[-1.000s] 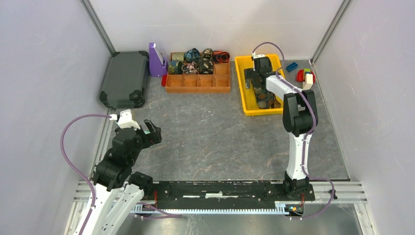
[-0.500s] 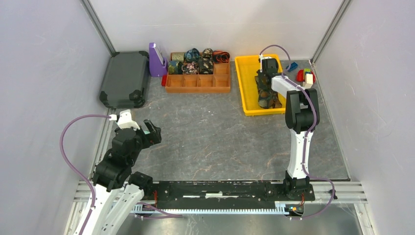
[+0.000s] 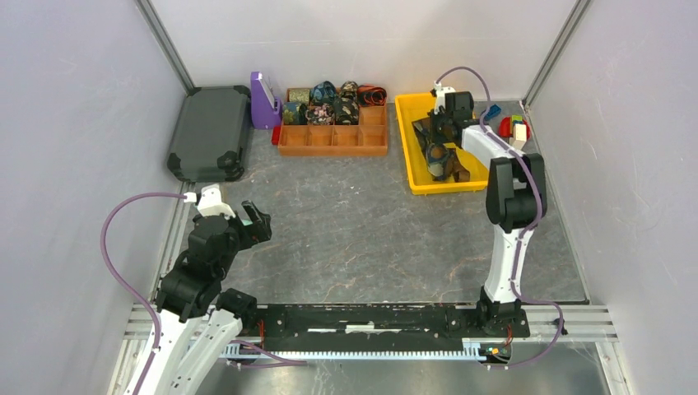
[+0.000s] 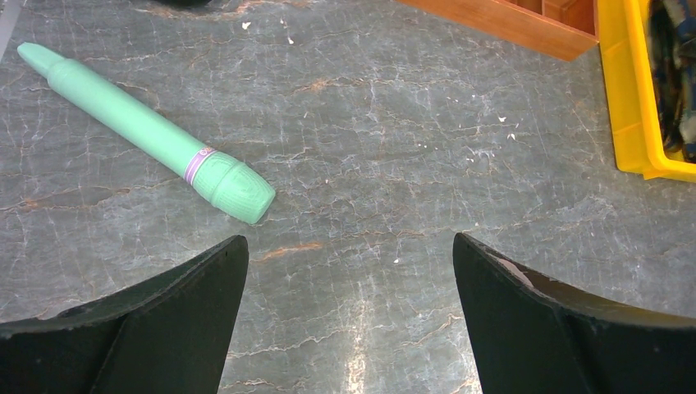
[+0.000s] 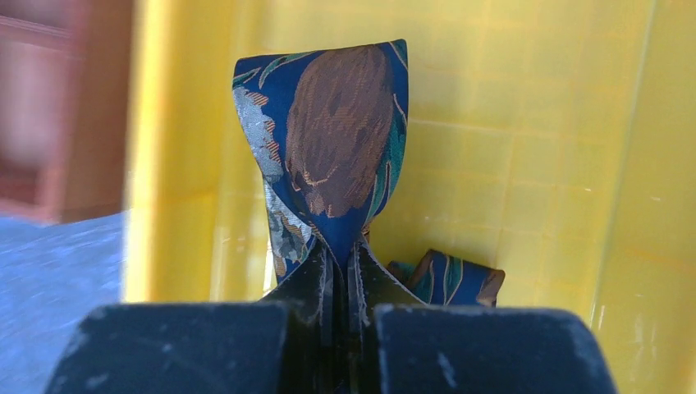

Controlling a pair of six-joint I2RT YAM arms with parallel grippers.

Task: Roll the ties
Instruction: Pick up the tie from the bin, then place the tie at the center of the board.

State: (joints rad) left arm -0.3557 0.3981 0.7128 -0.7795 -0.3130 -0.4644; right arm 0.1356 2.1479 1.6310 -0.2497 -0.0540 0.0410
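Next, my right gripper lets go of the blue tie on the bare table (image 3: pixel 433 253) in front of the yellow tray.
One loose tie (image 3: pixel 444 160) lies heaped in the yellow tray (image 3: pixel 409 148) at the back right. My right gripper (image 3: pixel 438 132) reaches into the tray's far half. In the right wrist view its jaws are pressed together, and this right gripper (image 5: pixel 345 263) is shut on a fold of a blue tie (image 5: pixel 336 139) with a brown leaf print that stands up above the fingertips. Another bit of blue tie (image 5: pixel 447 279) lies behind it. Rolled ties (image 3: pixel 329 103) fill the back row of the wooden organiser (image 3: pixel 333 141). My left gripper (image 3: pixel 257 222) hovers open over bare table, the left gripper (image 4: pixel 349 271) holding nothing.
A teal-green tapered stick (image 4: pixel 156 139) lies on the table ahead and left of the left gripper. A dark grey case (image 3: pixel 210 132) sits at the back left, with a purple holder (image 3: pixel 263 100) beside the organiser. Coloured toy blocks (image 3: pixel 512 125) lie right of the yellow tray.
The right gripper has gone from open to shut on the blue tie and shifted toward the tray's far right. The left arm has not moved.
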